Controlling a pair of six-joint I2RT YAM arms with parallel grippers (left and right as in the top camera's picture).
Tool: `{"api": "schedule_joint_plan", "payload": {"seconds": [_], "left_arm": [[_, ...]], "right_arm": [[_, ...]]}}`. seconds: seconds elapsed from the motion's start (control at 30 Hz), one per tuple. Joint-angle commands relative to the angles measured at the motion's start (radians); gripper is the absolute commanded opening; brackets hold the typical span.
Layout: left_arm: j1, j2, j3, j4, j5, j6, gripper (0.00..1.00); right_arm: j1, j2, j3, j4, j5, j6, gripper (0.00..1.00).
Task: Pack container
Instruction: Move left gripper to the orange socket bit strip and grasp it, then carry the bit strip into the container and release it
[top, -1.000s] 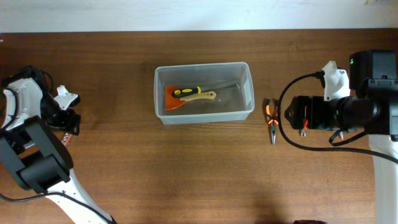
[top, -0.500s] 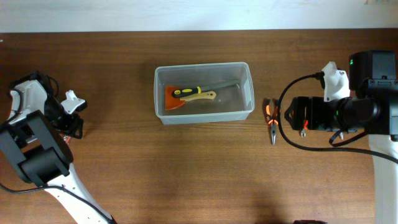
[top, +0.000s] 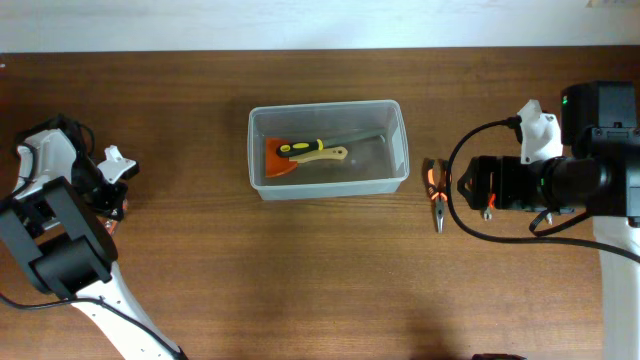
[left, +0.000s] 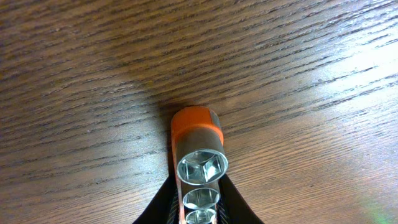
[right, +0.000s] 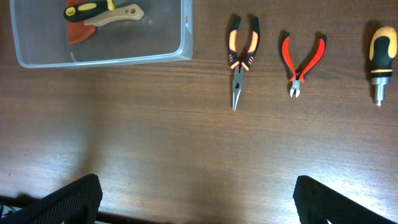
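Note:
My left gripper should release the orange socket bar inside the container, setting it free in the space between the scraper's handle and the container's front side (top: 347, 174).
The container (top: 327, 105) is a clear bin at the table's centre, also at the top left of the right wrist view (right: 185, 37). In it lie an orange scraper (top: 280, 160) and a yellow-and-black handled tool (top: 305, 147). At the far left my left gripper (top: 110, 195) has its fingers pressed against both sides of an orange rail of chrome sockets (left: 200, 158), which lies on the wood between them (left: 199, 202). My right gripper (right: 202, 202) hovers open over bare table to the right of the container, holding nothing.
Right of the container lie orange-handled long-nose pliers (right: 239, 59) (top: 434, 190), red cutters (right: 301, 62) and a stubby yellow-and-black screwdriver (right: 380, 53). The right arm's body and cable (top: 560, 180) fill the right edge.
The left gripper's jaws have closed in onto the socket rail, after the arm shifted slightly. The right arm has not moved.

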Motion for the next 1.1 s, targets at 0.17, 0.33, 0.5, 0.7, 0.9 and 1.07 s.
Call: {"api": "schedule_joint_plan", "payload": {"seconds": [0.17,0.33,0.5,0.7,0.9,1.07], "left_arm": [[0.006,0.041,-0.01,0.041,0.02,-0.051,0.02],[0.004,0.041,-0.01,0.055,0.022,-0.078,0.02],[-0.023,0.031,0.041,0.016,0.024,-0.131,0.02],[-0.108,-0.031,0.181,-0.068,0.023,-0.134,0.02],[-0.259,-0.143,0.349,-0.129,0.023,-0.134,0.02],[-0.436,-0.237,0.446,-0.129,0.023,-0.115,0.02]], "right_arm": [[-0.007,-0.002,0.004,-0.004,0.005,-0.002,0.99],[-0.007,-0.002,0.004,-0.012,0.005,-0.002,0.99],[-0.007,-0.002,0.004,-0.019,0.005,-0.002,0.99],[-0.007,-0.002,0.004,-0.019,0.005,-0.002,0.99],[-0.007,-0.002,0.004,-0.019,0.005,-0.002,0.99],[-0.007,-0.002,0.004,-0.019,0.004,-0.002,0.99]]}}
